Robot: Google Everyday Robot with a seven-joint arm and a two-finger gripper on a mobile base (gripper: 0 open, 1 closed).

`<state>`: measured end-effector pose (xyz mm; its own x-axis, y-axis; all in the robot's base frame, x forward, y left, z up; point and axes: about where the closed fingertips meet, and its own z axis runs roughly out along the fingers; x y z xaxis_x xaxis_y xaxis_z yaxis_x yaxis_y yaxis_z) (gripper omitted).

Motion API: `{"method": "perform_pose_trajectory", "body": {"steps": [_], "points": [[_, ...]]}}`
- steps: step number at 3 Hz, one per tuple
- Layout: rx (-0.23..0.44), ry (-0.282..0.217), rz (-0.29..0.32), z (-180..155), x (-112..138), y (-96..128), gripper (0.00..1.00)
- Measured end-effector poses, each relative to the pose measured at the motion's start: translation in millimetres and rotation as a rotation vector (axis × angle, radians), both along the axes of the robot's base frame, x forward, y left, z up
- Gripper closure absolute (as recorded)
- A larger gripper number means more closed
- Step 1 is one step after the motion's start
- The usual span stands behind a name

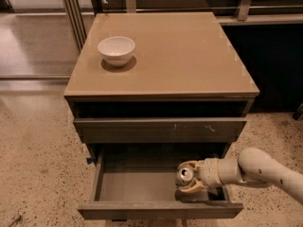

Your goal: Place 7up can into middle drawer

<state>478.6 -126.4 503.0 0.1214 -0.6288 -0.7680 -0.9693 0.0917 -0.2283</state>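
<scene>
Next, I let the 7up can go from my gripper on the open drawer's grey bottom (182,179), toward the side that is nearest to my cream arm.
The 7up can (184,175) shows its shiny silver top with pull tab, held upright between the fingers of my gripper (189,177). The gripper reaches in from the right on a cream arm and is shut on the can. The can hangs inside the pulled-out middle drawer (137,183), at its right side, just above the grey floor near the front panel. A shadow lies on the floor under the can. The can's lower body is hidden by the fingers.
A white bowl (116,49) stands at the back left of the cabinet's tan top (189,56). A shut drawer front with pale scratch marks (161,129) sits above the open drawer. Speckled floor surrounds the cabinet; a dark unit stands at the right.
</scene>
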Motion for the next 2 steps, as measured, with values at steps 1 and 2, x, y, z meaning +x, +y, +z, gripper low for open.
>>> {"method": "perform_pose_trajectory", "body": {"steps": [1,2], "points": [[-0.001,-0.004,0.027,-31.6,14.8,-3.6,1.00],[0.010,0.006,0.033,-57.7,29.7,-5.4,1.00]]}}
